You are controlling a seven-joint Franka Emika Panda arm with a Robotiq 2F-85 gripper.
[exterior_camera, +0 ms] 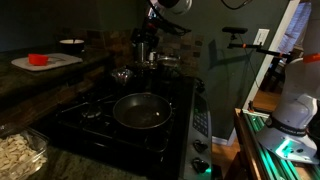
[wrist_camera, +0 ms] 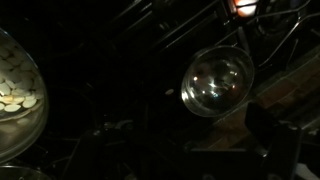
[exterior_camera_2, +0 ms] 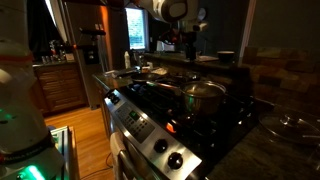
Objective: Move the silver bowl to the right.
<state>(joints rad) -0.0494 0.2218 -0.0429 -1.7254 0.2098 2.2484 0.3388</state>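
Next, my gripper should go down to the silver bowl's rim [exterior_camera: 127,71] [wrist_camera: 184,95], behind the frying pan, and close there.
The silver bowl [wrist_camera: 215,82] is small, round and shiny, and it sits empty on the dark stove top. In the wrist view it lies up and to the right of centre. It also shows as a small shiny spot behind the frying pan in an exterior view [exterior_camera: 124,75]. My gripper [exterior_camera: 150,38] hangs high over the back of the stove, well above the bowl and not touching it. One dark finger [wrist_camera: 272,135] shows at the lower right of the wrist view. The jaws look spread, with nothing between them. I cannot pick out the bowl in the exterior view that shows the stove knobs.
A large dark frying pan [exterior_camera: 143,110] sits on the front burner. A taller silver pot [exterior_camera: 150,56] stands at the back and shows in both exterior views [exterior_camera_2: 203,95]. A glass dish of pale pieces [exterior_camera: 20,150] sits on the counter. A cutting board [exterior_camera: 45,62] carries a red item.
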